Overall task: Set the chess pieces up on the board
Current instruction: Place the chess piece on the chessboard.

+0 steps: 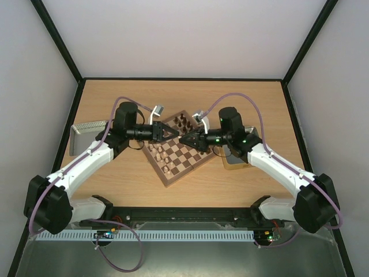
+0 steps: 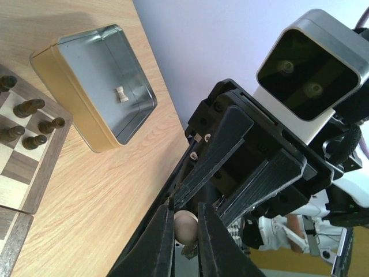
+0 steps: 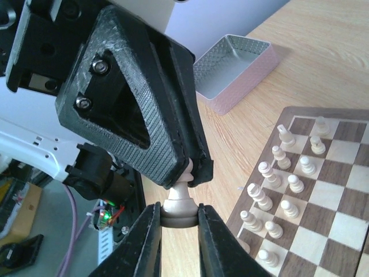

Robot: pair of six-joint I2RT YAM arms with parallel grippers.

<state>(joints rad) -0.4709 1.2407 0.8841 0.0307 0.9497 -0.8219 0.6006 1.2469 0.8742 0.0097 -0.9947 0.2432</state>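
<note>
Next, my left gripper lets go of the cream pawn on the dark edge square point(image 1: 174, 172) at the near end of the cream row.
Both grippers meet above the chessboard point(image 1: 179, 167) and both grip one cream pawn. My right gripper point(image 3: 177, 210) is shut on the pawn's base point(image 3: 179, 199). My left gripper point(image 2: 184, 216) is shut on the pawn's round head point(image 2: 185, 228). In the top view the left gripper point(image 1: 173, 133) and right gripper point(image 1: 184, 138) touch tip to tip over the board's middle. Several cream chessmen point(image 3: 277, 179) stand in rows on the board's near left side point(image 3: 340, 213). One more cream piece point(image 2: 121, 93) lies in the gold tin point(image 2: 55, 63).
Dark brown chessmen point(image 2: 29, 124) stand on the board's far side point(image 1: 183, 122). The gold tin point(image 1: 236, 160) sits right of the board under the right arm. A silver open tin lies left of the board, also in the top view point(image 1: 86, 128).
</note>
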